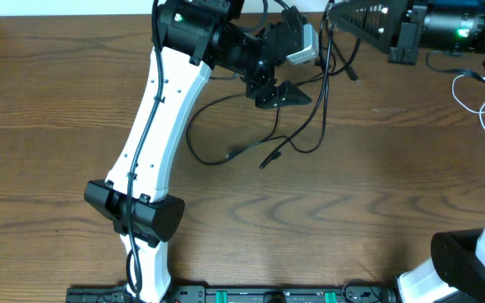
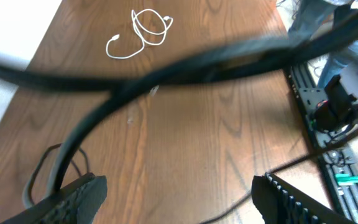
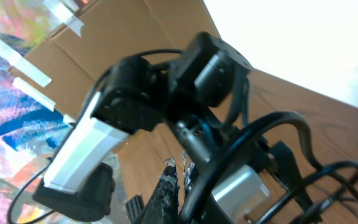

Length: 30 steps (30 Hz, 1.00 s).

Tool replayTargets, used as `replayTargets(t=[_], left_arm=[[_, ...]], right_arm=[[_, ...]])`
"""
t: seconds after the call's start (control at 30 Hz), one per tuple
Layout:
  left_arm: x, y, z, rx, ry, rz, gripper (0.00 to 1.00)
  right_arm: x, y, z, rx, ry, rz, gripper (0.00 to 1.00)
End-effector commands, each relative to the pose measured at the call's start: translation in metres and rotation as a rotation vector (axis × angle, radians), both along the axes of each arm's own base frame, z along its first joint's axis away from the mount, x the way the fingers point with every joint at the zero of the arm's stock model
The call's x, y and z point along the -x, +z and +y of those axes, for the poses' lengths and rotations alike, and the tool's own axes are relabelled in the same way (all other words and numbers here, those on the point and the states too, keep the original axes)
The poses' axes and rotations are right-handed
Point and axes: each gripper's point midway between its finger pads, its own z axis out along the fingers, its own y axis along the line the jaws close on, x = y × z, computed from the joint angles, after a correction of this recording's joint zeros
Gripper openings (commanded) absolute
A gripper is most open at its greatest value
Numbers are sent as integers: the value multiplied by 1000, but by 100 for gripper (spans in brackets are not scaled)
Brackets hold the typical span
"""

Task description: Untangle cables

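Note:
The black cables are bunched below my right gripper, past the open fingers of my left gripper, so next my left gripper grabs one cable (image 1: pixel 329 40) and pulls it away.
Black cables lie in loose loops mid-table, one plug end (image 1: pixel 236 153) pointing right. A second black cable (image 1: pixel 323 101) rises from the table toward my right gripper (image 1: pixel 333 18), which is shut on it at the far edge. In the right wrist view the right gripper (image 3: pixel 179 164) has its tips together, with the black cable (image 3: pixel 229 168) running beside them. My left gripper (image 1: pixel 280 94) hovers open above the loops. In its wrist view the left gripper (image 2: pixel 179 186) has nothing between the jaws, and slack, curving black cables (image 2: pixel 197 62) cross ahead. A white cable (image 2: pixel 138 34) lies coiled apart at the right (image 1: pixel 478 105).
A black equipment rail (image 1: pixel 268 295) runs along the near table edge between the arm bases. The left arm's white link (image 1: pixel 162 109) spans the left-centre of the table. A cardboard box (image 3: pixel 104 50) stands at the left end of the table.

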Motion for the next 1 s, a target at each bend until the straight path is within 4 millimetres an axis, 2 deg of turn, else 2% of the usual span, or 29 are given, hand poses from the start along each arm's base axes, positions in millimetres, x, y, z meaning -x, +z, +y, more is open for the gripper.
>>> replayTargets(t=[0.0,0.03,0.1,0.23,0.33,0.47,0.63,0.73,0.97], left_arm=[[-2,-7,-1,-1,-27,-21,75],[-2,-7,-1,-1,-27,-21,67],[-2,-7,-1,-3,-25,-22,63],[-12,-15,5,-58,12,-56,79],[-30,-18,11,-98,74,-103,79],[-55,-10,16,-79,166,-138,84],[-55,-11,13,-76,159,-141,85],[-55,-20,7,-73,142,-115,85],[-40,-18,-6,-21,77,-55,84]], right_arm=[[32,24,0,-30,25,-42,1],[31,23,-1,-21,4,-37,1],[31,21,-2,-15,-5,-26,1],[30,17,-3,-5,-18,-8,1],[30,17,-3,-5,-21,-8,1],[31,15,-3,-3,-20,2,1],[31,14,-3,-2,-21,10,1],[33,14,-1,-2,-12,9,1],[34,17,6,-1,2,-15,1]])
